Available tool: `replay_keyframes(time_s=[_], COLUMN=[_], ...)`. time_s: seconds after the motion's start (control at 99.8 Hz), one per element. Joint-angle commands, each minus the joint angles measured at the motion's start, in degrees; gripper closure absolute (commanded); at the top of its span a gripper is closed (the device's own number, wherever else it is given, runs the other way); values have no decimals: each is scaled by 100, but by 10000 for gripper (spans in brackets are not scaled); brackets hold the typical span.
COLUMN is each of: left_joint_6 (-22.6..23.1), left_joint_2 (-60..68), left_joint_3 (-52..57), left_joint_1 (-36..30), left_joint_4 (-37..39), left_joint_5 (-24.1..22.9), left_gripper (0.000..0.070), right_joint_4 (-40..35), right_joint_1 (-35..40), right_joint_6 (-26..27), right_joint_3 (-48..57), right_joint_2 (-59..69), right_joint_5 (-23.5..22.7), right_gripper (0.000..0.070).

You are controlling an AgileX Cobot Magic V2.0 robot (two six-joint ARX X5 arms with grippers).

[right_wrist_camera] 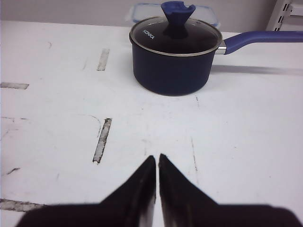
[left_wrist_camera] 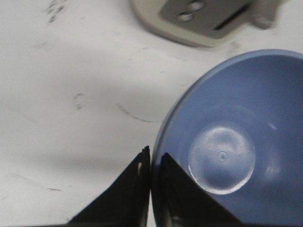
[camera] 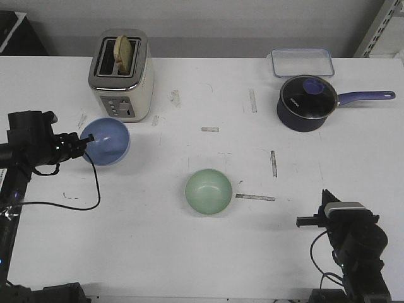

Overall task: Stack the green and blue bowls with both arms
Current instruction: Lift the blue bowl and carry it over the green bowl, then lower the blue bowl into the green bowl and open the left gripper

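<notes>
I will release the blue bowl with my left gripper inside the green bowl (camera: 209, 190) near the table's middle.
The blue bowl (camera: 107, 141) is at the left, in front of the toaster, tilted with its opening toward the camera. My left gripper (camera: 86, 140) is shut on its left rim, one finger inside and one outside; the left wrist view shows the bowl (left_wrist_camera: 236, 142) pinched at the rim by the gripper (left_wrist_camera: 151, 158). The green bowl (camera: 208, 191) sits upright on the table near the middle, free of both arms. My right gripper (camera: 310, 221) is shut and empty at the front right; in the right wrist view it (right_wrist_camera: 157, 160) is over bare table.
A cream toaster (camera: 122, 74) with toast stands behind the blue bowl. A dark blue lidded saucepan (camera: 307, 103) with a long handle and a clear container (camera: 302, 62) are at the back right. A black cable (camera: 82, 196) loops from my left arm.
</notes>
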Motion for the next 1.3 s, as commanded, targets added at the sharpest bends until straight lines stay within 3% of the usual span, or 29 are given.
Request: replay_keyframes(time_s=[0.0, 0.361, 0.571, 0.771, 1.292], left_joint_6=[-201, -352, -350, -348, -332], left_joint_2=[-120, -337, 232, 857, 1731], left_joint_3=[238, 328, 328, 328, 328], left_joint_1=[-271, -2817, -3893, -4280, -4352], left_joint_4=[-83, -37, 328, 741, 452], left_joint_5=[109, 79, -343, -544, -544], left_gripper=[699, 699, 699, 699, 699], right_joint_4=[48, 48, 46, 46, 46], right_joint_1=[9, 9, 9, 9, 9], right_joint_6=[-31, -28, -28, -28, -28], right_joint_3=[33, 33, 33, 33, 33], right_joint_2=[35, 35, 35, 35, 33], right_joint_5=[4, 4, 2, 2, 2], right_gripper=[699, 699, 699, 699, 699])
